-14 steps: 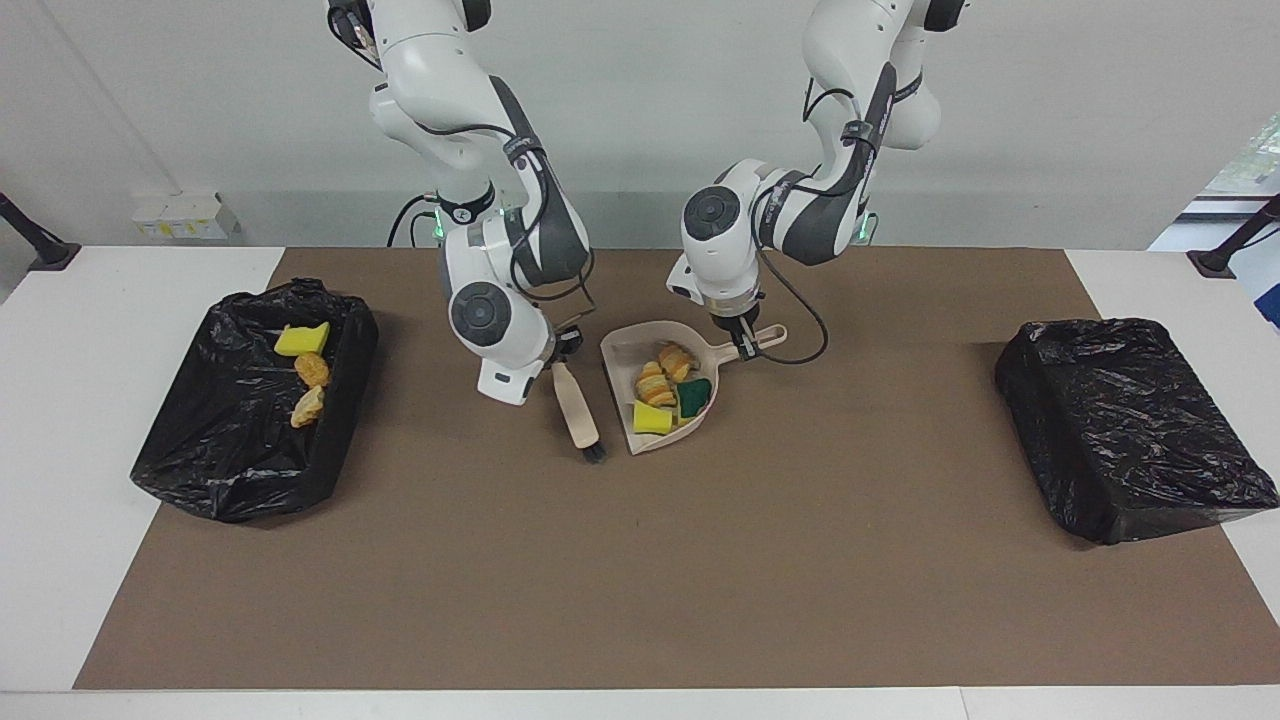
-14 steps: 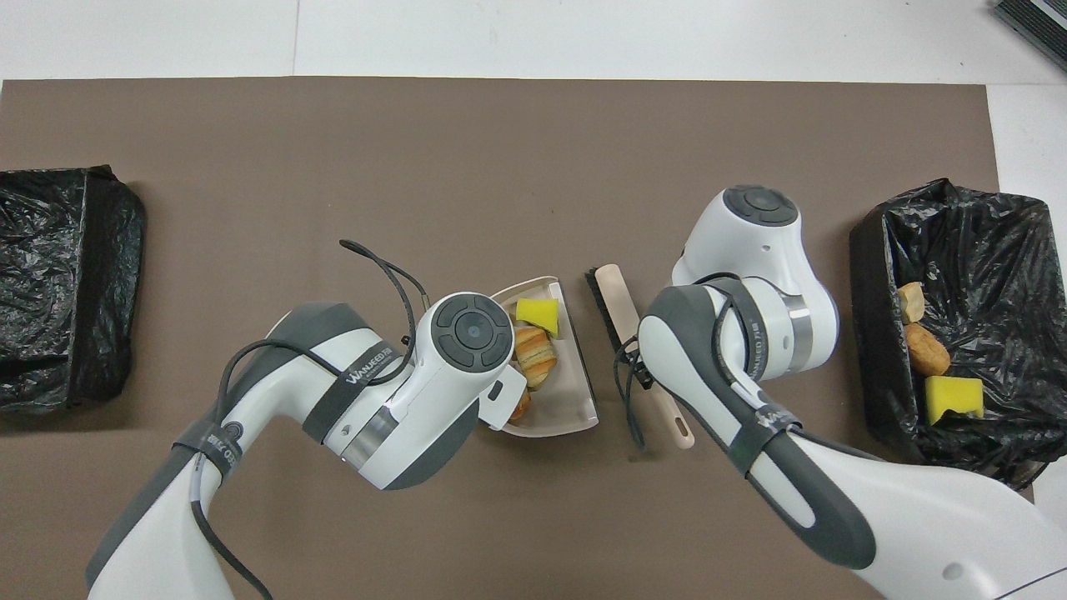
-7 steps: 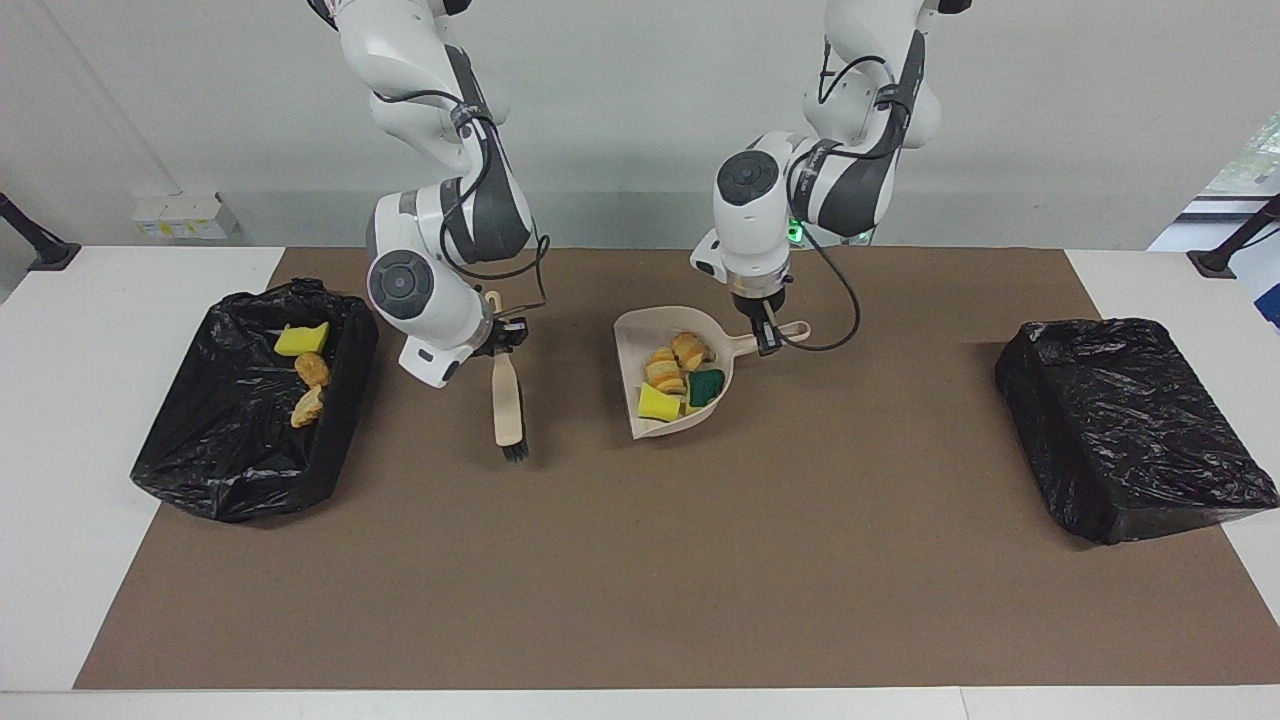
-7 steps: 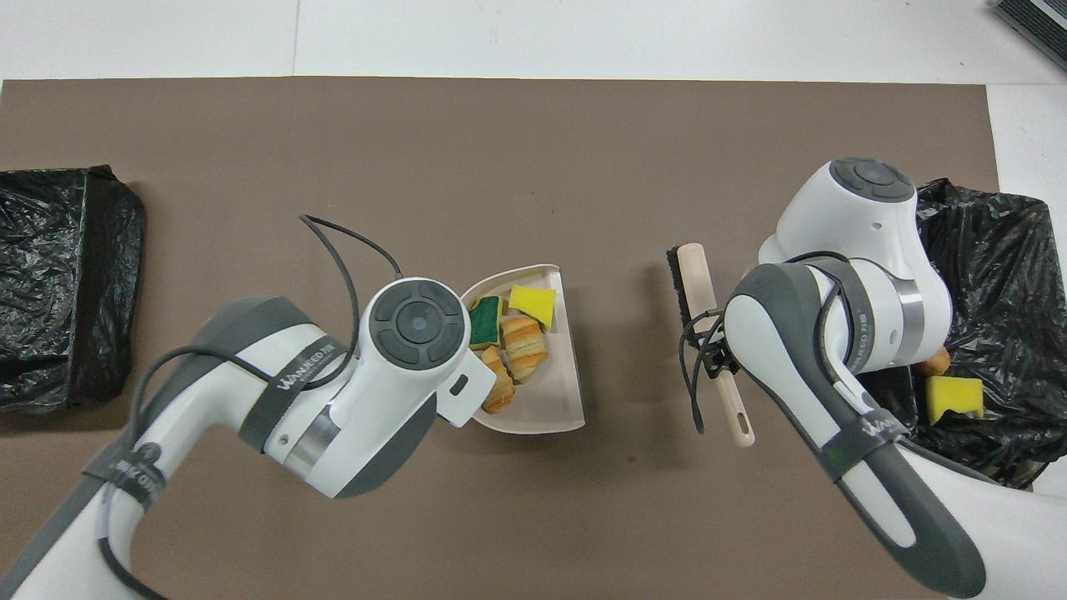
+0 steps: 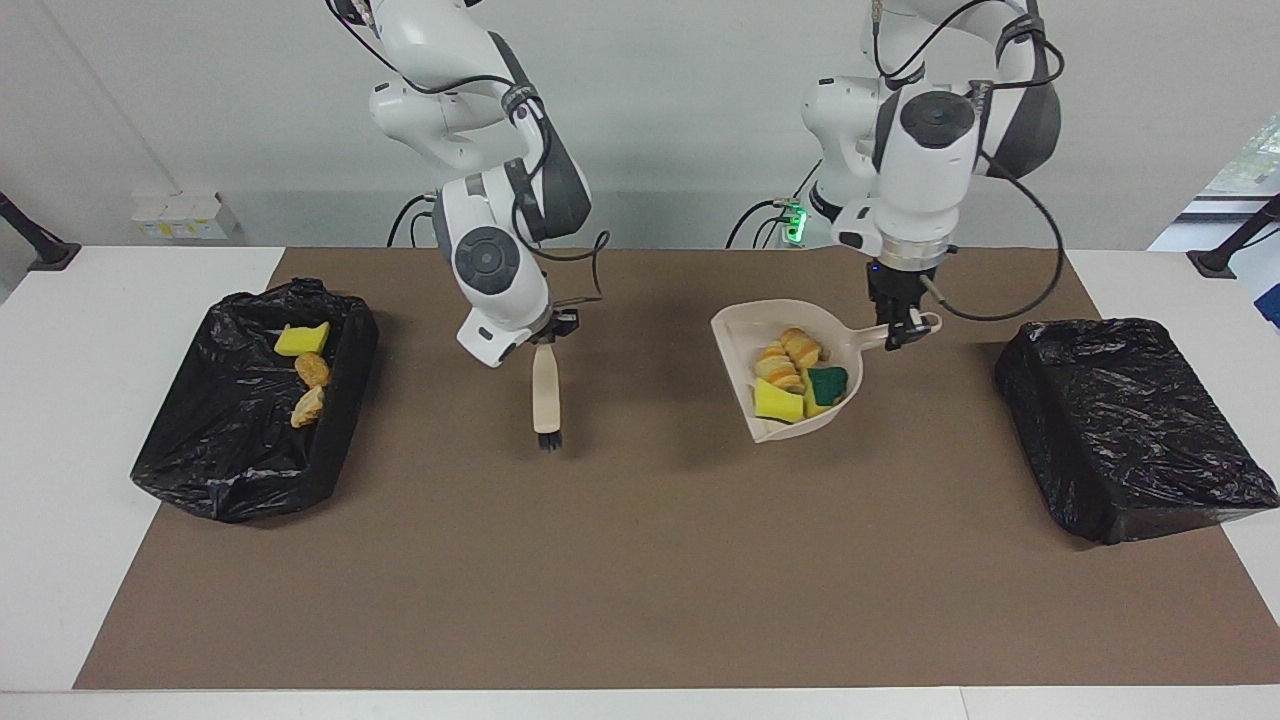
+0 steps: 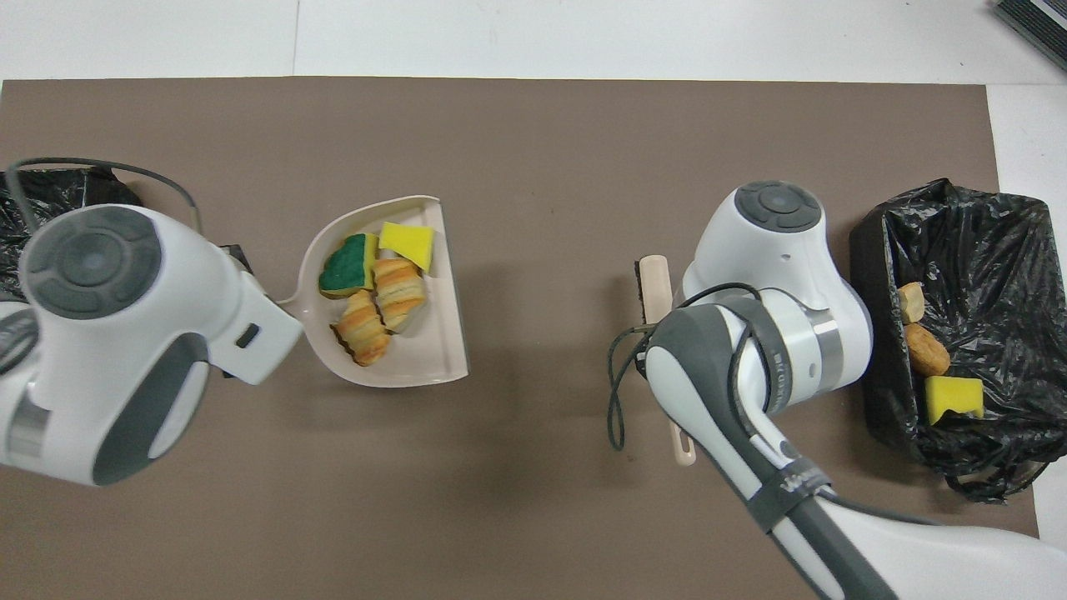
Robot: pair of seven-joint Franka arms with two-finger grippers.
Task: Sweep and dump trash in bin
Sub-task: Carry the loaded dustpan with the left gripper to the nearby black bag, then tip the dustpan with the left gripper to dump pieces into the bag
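Note:
The wooden-handled brush will go down from my right gripper onto the near part of the brown mat (image 6: 506, 490), halfway between the bins.
My left gripper (image 5: 905, 330) is shut on the handle of the beige dustpan (image 5: 740, 335), which hangs above the mat. The pan (image 6: 429, 358) carries trash: a yellow sponge bit (image 5: 778, 402), a green-and-yellow sponge (image 5: 828, 383) and two bread-like chunks (image 5: 790, 360). The same trash (image 6: 375, 287) shows in the overhead view, where the wrist hides the gripper. My right gripper (image 5: 545, 345) is shut on the wooden-handled brush (image 5: 546, 395), bristles down near the mat. The bin (image 5: 1130, 430) at the left arm's end is beside the pan.
Another black-lined bin (image 5: 200, 460) stands at the right arm's end, holding a yellow sponge bit (image 5: 302, 339) and two brown chunks (image 5: 312, 369). A brown mat (image 5: 640, 580) covers the table. The right arm's wrist hides most of the brush (image 6: 656, 279) from overhead.
The left arm has lifted the loaded dustpan and carried it from the middle toward the left arm's end. The right arm swung the brush away from the pan toward its own end, then partway back.

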